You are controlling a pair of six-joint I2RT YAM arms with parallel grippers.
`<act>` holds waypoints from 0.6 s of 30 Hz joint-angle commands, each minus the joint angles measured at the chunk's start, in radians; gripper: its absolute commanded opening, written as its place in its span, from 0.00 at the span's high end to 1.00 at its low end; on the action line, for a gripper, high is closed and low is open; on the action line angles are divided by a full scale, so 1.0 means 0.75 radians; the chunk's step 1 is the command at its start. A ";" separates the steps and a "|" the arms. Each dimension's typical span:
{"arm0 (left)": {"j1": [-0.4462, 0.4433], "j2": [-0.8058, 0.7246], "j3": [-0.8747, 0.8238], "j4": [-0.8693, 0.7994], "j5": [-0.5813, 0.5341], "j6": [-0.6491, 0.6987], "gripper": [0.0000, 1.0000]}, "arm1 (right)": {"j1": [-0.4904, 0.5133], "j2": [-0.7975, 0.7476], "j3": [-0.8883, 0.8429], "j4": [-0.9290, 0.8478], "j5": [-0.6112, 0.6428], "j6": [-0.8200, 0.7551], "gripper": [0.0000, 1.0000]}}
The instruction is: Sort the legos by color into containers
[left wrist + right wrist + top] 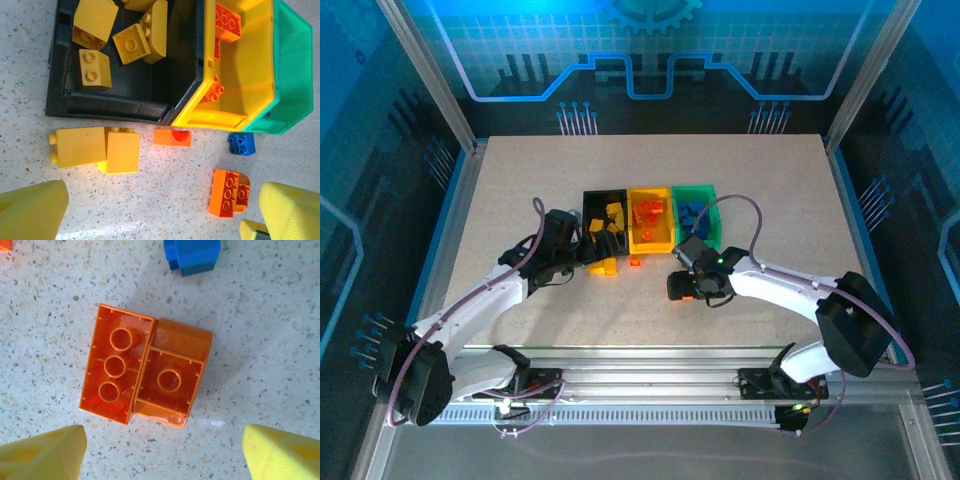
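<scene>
The rounded orange brick sits flush against the long orange brick. I should use my right gripper to separate them first and then grip the rounded brick alone [172, 374].
Three joined containers stand mid-table: a black bin [598, 206] with yellow legos [131, 43], a yellow bin [650, 238] with orange ones [227, 21], and a green bin [702, 192] with blue ones. In front of the bins lie two yellow bricks [95, 148], an orange arch brick [172, 137], a small blue brick [241, 144] and two orange bricks [145, 372] side by side, undersides up. My left gripper [160, 220] hovers open before the black bin. The right gripper [162, 455] is open just short of the orange pair, nothing between its fingers.
The speckled table [770, 180] has free surface behind and to both sides of the bins. Metal frame posts and blue walls enclose it. A rail [650, 375] carrying both arm bases runs along the near edge.
</scene>
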 commanded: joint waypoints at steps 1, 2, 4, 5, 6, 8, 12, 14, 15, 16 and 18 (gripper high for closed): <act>0.015 -0.032 -0.018 0.007 0.029 -0.019 0.01 | -0.055 0.047 0.073 -0.035 -0.003 -0.032 0.22; 0.016 -0.032 -0.019 0.005 0.029 -0.018 0.01 | -0.077 0.050 0.064 -0.024 -0.013 -0.015 0.25; 0.021 -0.032 -0.019 0.000 0.033 -0.016 0.01 | -0.100 0.044 0.050 -0.007 -0.009 -0.011 0.31; 0.025 -0.032 -0.020 -0.001 0.035 -0.015 0.01 | -0.102 0.046 0.050 -0.011 0.005 -0.016 0.32; 0.027 -0.032 -0.020 -0.003 0.035 -0.015 0.01 | -0.104 0.052 0.050 -0.012 0.008 -0.027 0.33; 0.030 -0.031 -0.024 -0.001 0.037 -0.015 0.01 | -0.119 0.088 0.050 -0.023 0.006 -0.038 0.36; 0.037 -0.026 -0.026 0.004 0.041 -0.013 0.01 | -0.149 0.134 -0.006 -0.054 0.045 -0.034 0.44; 0.039 -0.024 -0.025 0.006 0.043 -0.016 0.01 | -0.157 0.123 -0.019 -0.093 0.115 -0.022 0.46; 0.042 -0.024 -0.025 0.006 0.045 -0.015 0.01 | -0.165 0.109 -0.028 -0.104 0.141 -0.023 0.47; 0.041 -0.023 -0.024 0.007 0.047 -0.014 0.01 | -0.177 0.088 -0.039 -0.120 0.166 -0.021 0.48; 0.043 -0.024 -0.022 0.002 0.048 -0.013 0.01 | -0.210 0.038 -0.062 -0.136 0.190 -0.021 0.48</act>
